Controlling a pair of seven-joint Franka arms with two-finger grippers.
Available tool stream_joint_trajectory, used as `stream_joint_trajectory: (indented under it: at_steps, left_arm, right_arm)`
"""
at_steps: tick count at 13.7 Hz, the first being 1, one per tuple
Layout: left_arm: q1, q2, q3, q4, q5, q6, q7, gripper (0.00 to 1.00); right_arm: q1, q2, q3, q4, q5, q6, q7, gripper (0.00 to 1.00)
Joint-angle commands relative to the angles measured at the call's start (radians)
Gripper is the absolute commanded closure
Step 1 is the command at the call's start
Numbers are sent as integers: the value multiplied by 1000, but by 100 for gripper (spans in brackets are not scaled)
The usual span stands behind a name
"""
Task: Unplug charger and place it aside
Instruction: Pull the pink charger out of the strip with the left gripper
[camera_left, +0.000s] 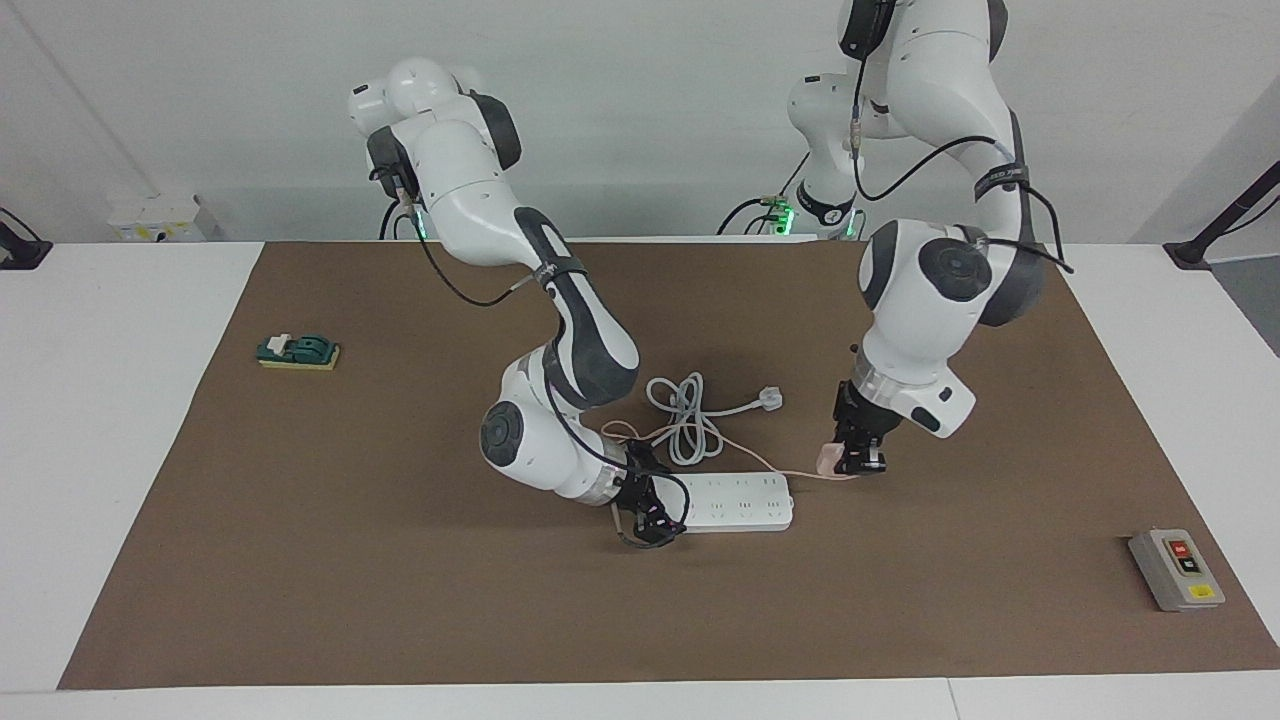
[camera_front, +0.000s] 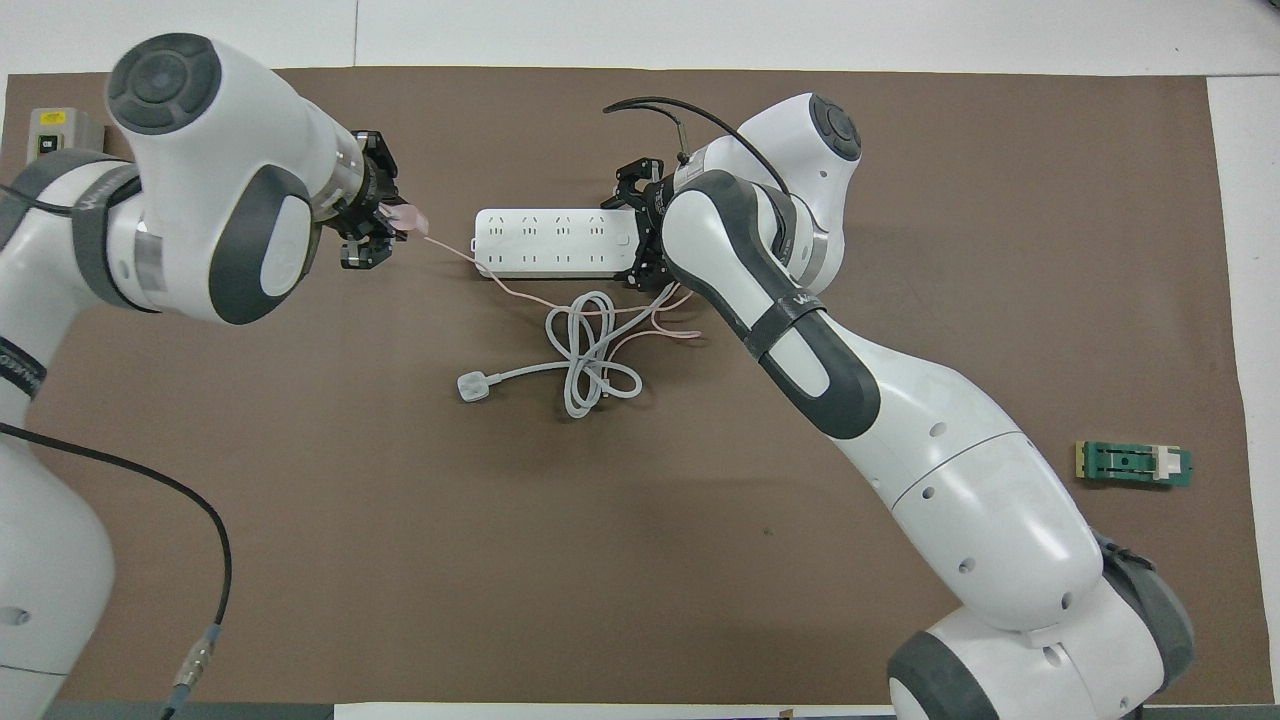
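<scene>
My left gripper has the charger. It will let go of it on bare mat level with the white plug (camera_front: 204, 372), toward the end with the switch box.
The pale pink charger (camera_left: 827, 458) is out of the long white power strip (camera_left: 745, 500) and sits in my left gripper (camera_left: 862, 462), which is shut on it well above the mat, beside the strip toward the left arm's end. In the overhead view the charger (camera_front: 408, 218) sticks out of the left gripper (camera_front: 378, 228). Its thin pink cable (camera_left: 770, 466) trails past the strip's corner to the coiled cord. My right gripper (camera_left: 650, 515) clasps the other end of the strip (camera_front: 555, 240), a finger on each long side; it also shows in the overhead view (camera_front: 640, 228).
A white plug (camera_left: 769, 398) with a thick coiled white cord (camera_left: 685, 420) lies nearer the robots than the strip. A green block (camera_left: 298, 351) lies toward the right arm's end. A grey switch box (camera_left: 1176, 569) lies at the left arm's end, farther out.
</scene>
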Motion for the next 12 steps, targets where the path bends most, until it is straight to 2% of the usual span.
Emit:
stream_joint_trajectory:
  at_steps: [1,2,3,5,7,9,10,11,12]
  left_arm:
    - [79,-63,-4,-16,-27,-114,156,100]
    - [114,-76,-4,-16,-27,-149,236,100]
    - [151,-82,-2,-21,-27,-175,314,100]
    - [243,-96,-1,-45,-27,-194,493,100]
    - [326,-122,-1,-103,-30,-183,690,100]
    - [358,-137,2,-134,-30,-177,827,100]
    - [364,-143,4,-145,-30,-175,870,85]
    - [373,-146,4,-151,-30,-169,897,23]
    - [373,-146,4,-150,-30,-163,902,0]
  right_arm:
    - [2,28,4,16,-2,55,-26,41]
    - [4,27,4,16,-4,53,-17,15]
    - [4,18,4,14,-5,50,-14,0]
    - [-5,-34,4,10,-2,32,-9,0]
    - [-16,-111,-2,-47,-4,7,-8,0]
    - [-40,-207,-7,-130,-17,-11,-12,0]
    - [-53,-260,-12,-162,-36,-40,-24,0]
    - [-71,-306,-16,-182,-78,-84,-46,0]
    - [-94,-347,-16,-187,-135,-154,-99,0]
